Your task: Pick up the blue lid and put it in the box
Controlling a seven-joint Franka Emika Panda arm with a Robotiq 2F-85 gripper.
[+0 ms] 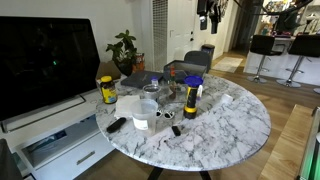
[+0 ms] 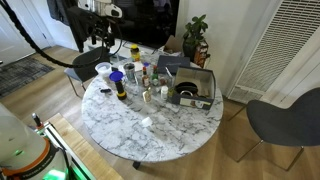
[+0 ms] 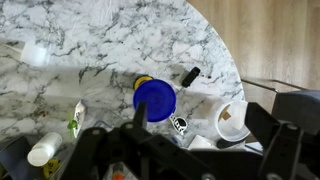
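Next, my gripper will go to the blue lid's edge (image 1: 187,79) (image 3: 171,112) on the side facing the white cup and close there.
The blue lid (image 3: 155,98) is a round bright-blue cap on top of a tall dark jar with a yellow label (image 1: 192,100). It also shows in an exterior view (image 1: 193,80). In the wrist view I look straight down on it. My gripper (image 3: 200,118) is open and empty, high above the table. Its left finger lines up with the lid's edge. The gripper hangs above the table's far side in an exterior view (image 2: 101,30). The box (image 2: 206,86) is an open cardboard box with a dark item inside, at the table's edge.
The round marble table (image 1: 235,115) also holds a yellow-capped jar (image 1: 107,90), a white cup (image 3: 233,118), a small black object (image 3: 189,75), a white bottle (image 3: 45,150) and other small items. Chairs stand around the table.
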